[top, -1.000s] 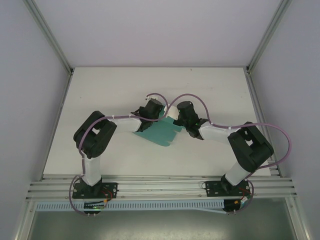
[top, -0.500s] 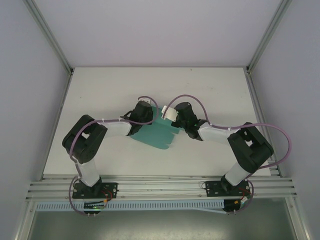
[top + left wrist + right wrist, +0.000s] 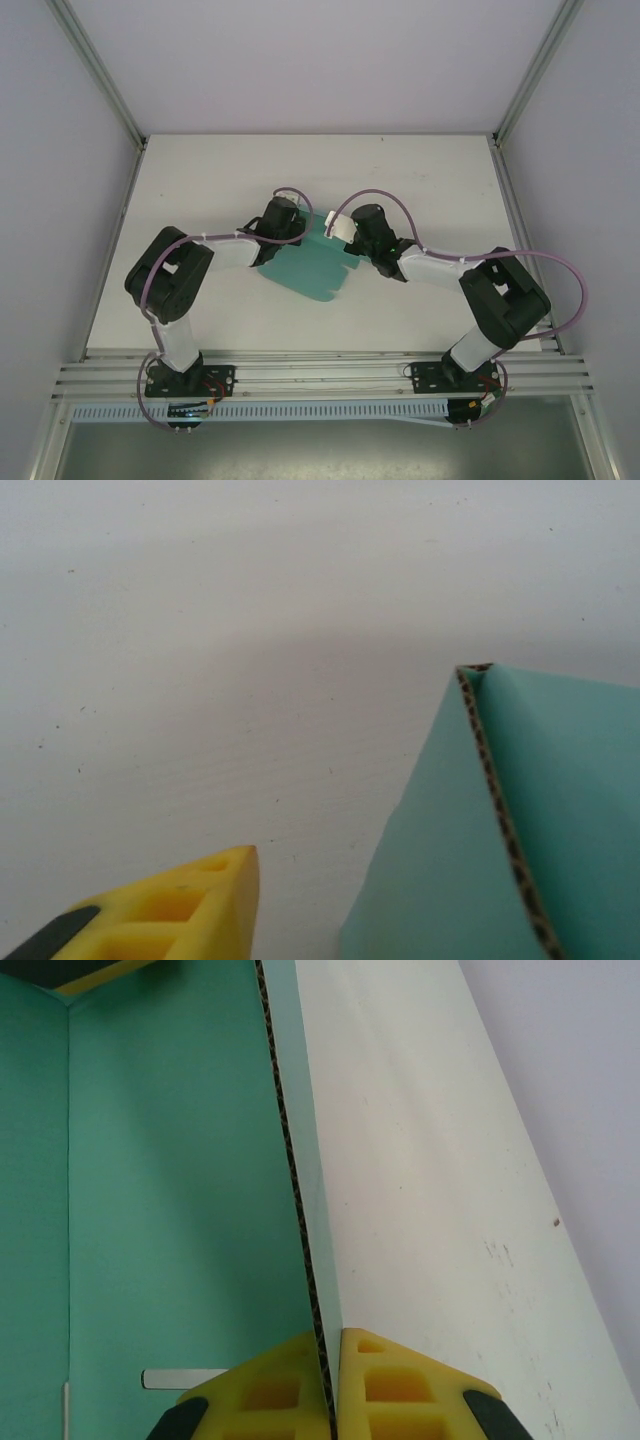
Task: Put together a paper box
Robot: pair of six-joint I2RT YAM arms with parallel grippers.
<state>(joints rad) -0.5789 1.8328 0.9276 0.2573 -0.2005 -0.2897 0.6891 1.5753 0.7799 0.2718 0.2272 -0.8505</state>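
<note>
The teal flap's corrugated edge slants away from my left gripper's finger, so I should align that gripper with it and pinch near the flap's corner [image 3: 476,704].
The teal paper box [image 3: 308,266] lies partly folded in the middle of the white table [image 3: 200,180]. My right gripper [image 3: 347,232] is shut on a side wall that stands upright. In the right wrist view both yellow fingertips [image 3: 270,1380] pinch that wall's corrugated edge, with the right gripper [image 3: 330,1345] at its base and the box floor [image 3: 170,1210] to the left. My left gripper [image 3: 290,222] is at the box's far left corner. In the left wrist view one yellow finger [image 3: 170,905] stands apart from a raised teal flap [image 3: 560,830], and the left gripper [image 3: 336,925] is open.
Aluminium frame rails [image 3: 320,372] run along the near edge by the arm bases, and grey walls close off the sides. Purple cables [image 3: 385,200] loop above both wrists. Bare white table [image 3: 250,630] stretches beyond the box.
My left gripper has let go of the card and its jaws have parted. The left arm's elbow has swung left. The right gripper keeps its pinch on the wall.
</note>
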